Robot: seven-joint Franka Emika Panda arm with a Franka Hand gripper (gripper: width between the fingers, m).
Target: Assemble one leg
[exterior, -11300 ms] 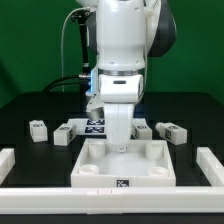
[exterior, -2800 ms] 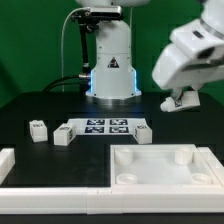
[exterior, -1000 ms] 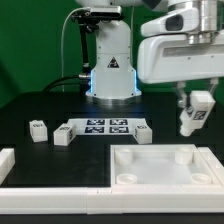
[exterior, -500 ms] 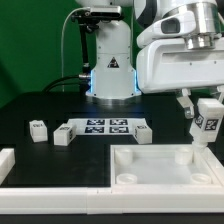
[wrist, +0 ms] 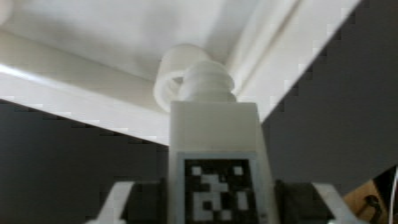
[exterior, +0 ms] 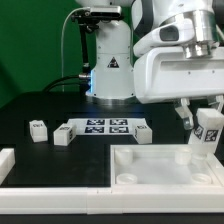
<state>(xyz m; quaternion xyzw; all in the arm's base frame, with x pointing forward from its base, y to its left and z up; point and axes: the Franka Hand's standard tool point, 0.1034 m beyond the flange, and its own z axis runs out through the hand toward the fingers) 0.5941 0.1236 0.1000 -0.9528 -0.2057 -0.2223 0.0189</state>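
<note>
My gripper is going to let go of the leg upright in the panel's front corner socket [exterior: 201,178] [wrist: 183,60], from around the leg's upper part.
My gripper [exterior: 207,122] is shut on a leg [exterior: 208,137], a small white post with a black-and-white tag. It holds the leg upright over the front corner socket of the large white square panel [exterior: 150,168] at the exterior view's right. The leg's lower end is just above that socket. In the wrist view the leg [wrist: 217,140] runs from between my fingers [wrist: 128,200] to its threaded tip just above the panel's corner socket [wrist: 187,62]. Three more legs lie on the table: one [exterior: 38,129], one [exterior: 64,135] and one [exterior: 141,132].
The marker board [exterior: 103,126] lies flat behind the panel, between two of the loose legs. A white frame rail [exterior: 40,189] runs along the front and left of the table. The robot base [exterior: 110,70] stands at the back.
The gripper has carried the leg down and toward the panel's front right corner; the leg's lower end is now just above the socket. Earlier, the panel shifted to the exterior view's right.
</note>
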